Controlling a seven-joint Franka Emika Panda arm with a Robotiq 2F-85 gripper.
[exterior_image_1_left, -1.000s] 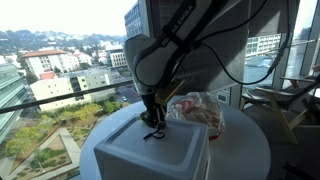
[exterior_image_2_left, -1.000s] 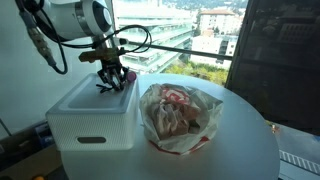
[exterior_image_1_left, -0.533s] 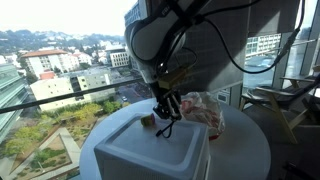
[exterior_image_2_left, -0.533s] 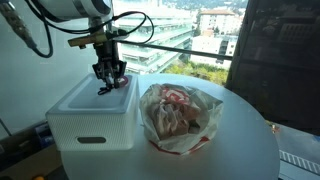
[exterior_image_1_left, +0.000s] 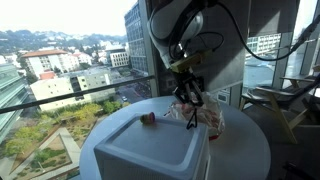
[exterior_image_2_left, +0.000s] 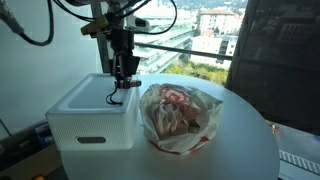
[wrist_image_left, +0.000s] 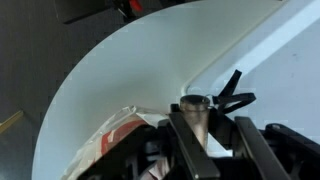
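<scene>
My gripper needs to release the small brownish cylinder on the red-and-white contents in the clear plastic bag (exterior_image_1_left: 195, 115). The cylinder is now above the white box's edge.
My gripper (exterior_image_1_left: 188, 100) hangs above the edge of a white box (exterior_image_1_left: 150, 150), close to a clear plastic bag with red-and-white contents (exterior_image_1_left: 207, 112). In the wrist view the fingers (wrist_image_left: 205, 125) are shut on a small brownish cylinder (wrist_image_left: 194, 105) with black wire loops (wrist_image_left: 232, 95) sticking out. The other exterior view shows the gripper (exterior_image_2_left: 124, 78) over the box's far right corner (exterior_image_2_left: 85, 115), with the black loops dangling below it (exterior_image_2_left: 115, 97). A small reddish thing (exterior_image_1_left: 148, 120) lies on the box top.
The box and the bag (exterior_image_2_left: 178, 118) stand on a round white table (exterior_image_2_left: 245, 150) next to tall windows with a city far below. A dark panel (exterior_image_2_left: 280, 60) stands behind the table. The table edge and bag also show in the wrist view (wrist_image_left: 115, 135).
The gripper has lifted off the box top and moved toward the bag, carrying the small object with black loops. The small reddish thing stays on the box.
</scene>
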